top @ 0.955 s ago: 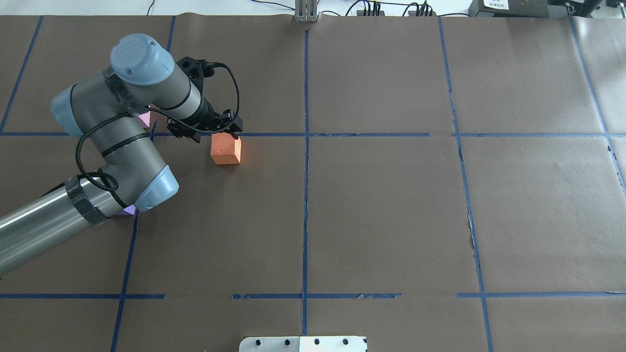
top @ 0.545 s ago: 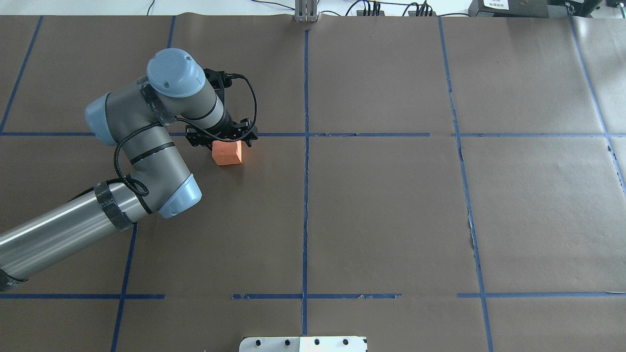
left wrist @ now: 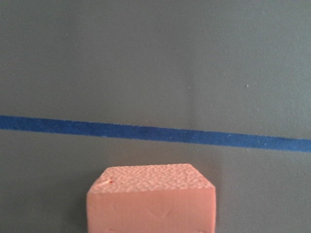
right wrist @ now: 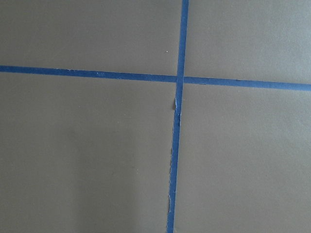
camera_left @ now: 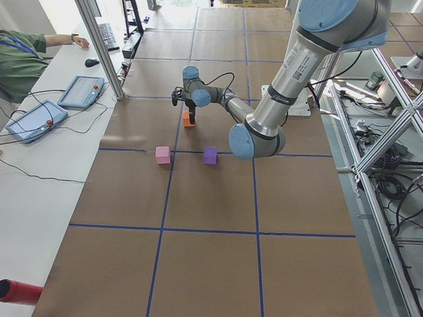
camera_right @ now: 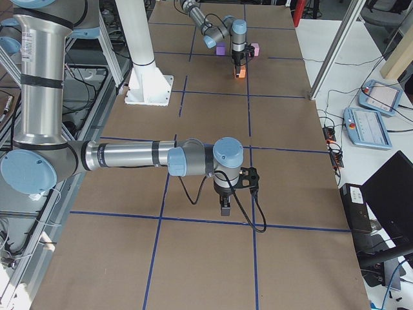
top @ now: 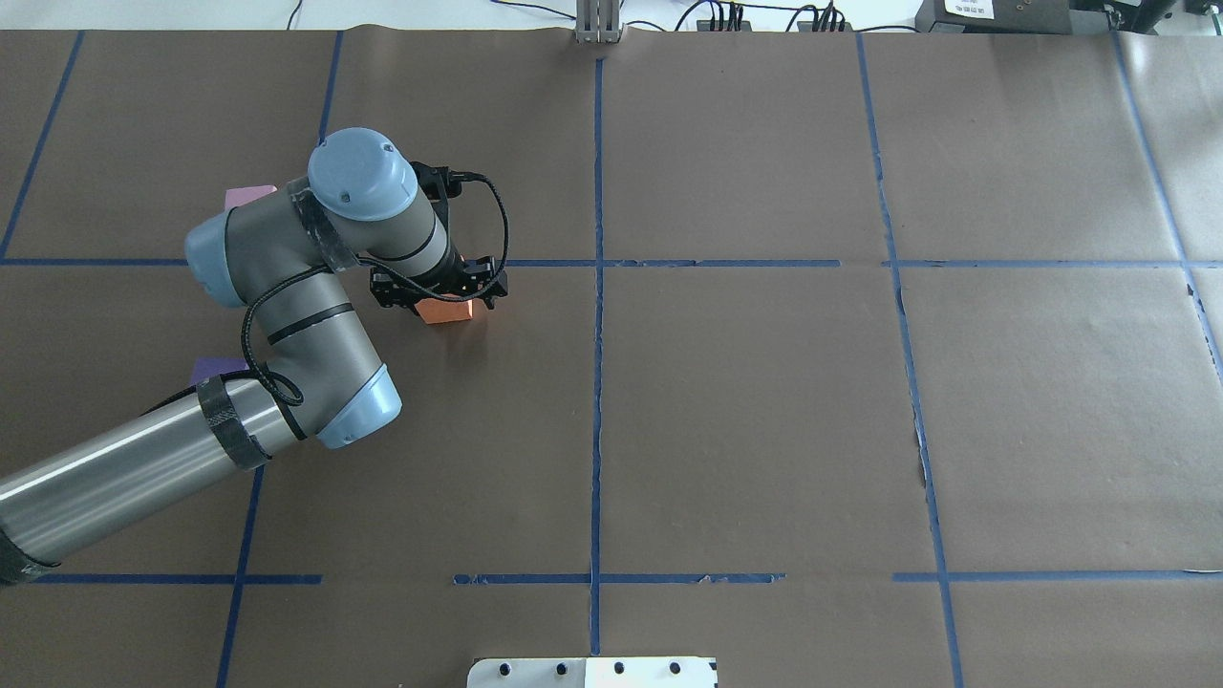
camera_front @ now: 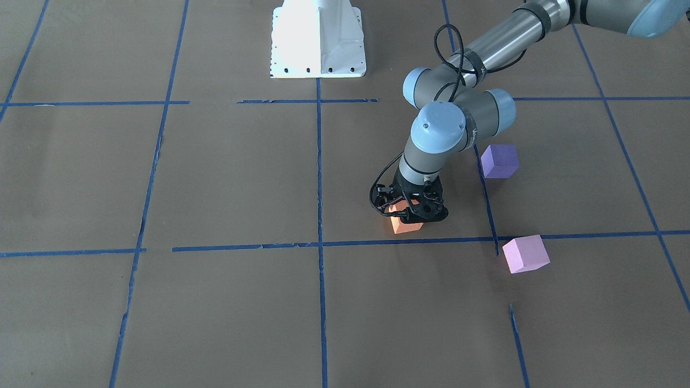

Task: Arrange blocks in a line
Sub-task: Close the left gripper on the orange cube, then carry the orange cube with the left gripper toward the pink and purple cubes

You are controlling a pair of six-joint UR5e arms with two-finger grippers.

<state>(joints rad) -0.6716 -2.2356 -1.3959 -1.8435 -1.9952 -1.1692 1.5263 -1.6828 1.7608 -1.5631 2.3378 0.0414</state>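
My left gripper will let go of the orange block on the blue tape point(camera_front: 496, 208) between the violet block and the pink block.
The orange block point(top: 447, 311) lies just on my side of a blue tape line, left of the table's middle. My left gripper point(top: 439, 290) is low over it, jaws apart on either side of it, and hides most of it from above. In the front-facing view the left gripper point(camera_front: 412, 213) sits over the orange block point(camera_front: 405, 226). The left wrist view shows the orange block point(left wrist: 150, 200) close at the bottom. The violet block point(camera_front: 499, 160) and the pink block point(camera_front: 525, 253) lie apart, further to my left. My right gripper point(camera_right: 224, 206) shows only in the right side view, where I cannot tell its state.
Blue tape lines point(top: 598, 287) divide the brown paper into squares. The white robot base plate point(camera_front: 318, 37) stands at my edge of the table. An operator point(camera_left: 20, 63) and tablets point(camera_left: 36, 120) are at a side bench beyond the far edge.
My left arm has moved right and toward me, and the gripper has come down over the orange block, which now shows less from above. The block has not moved.
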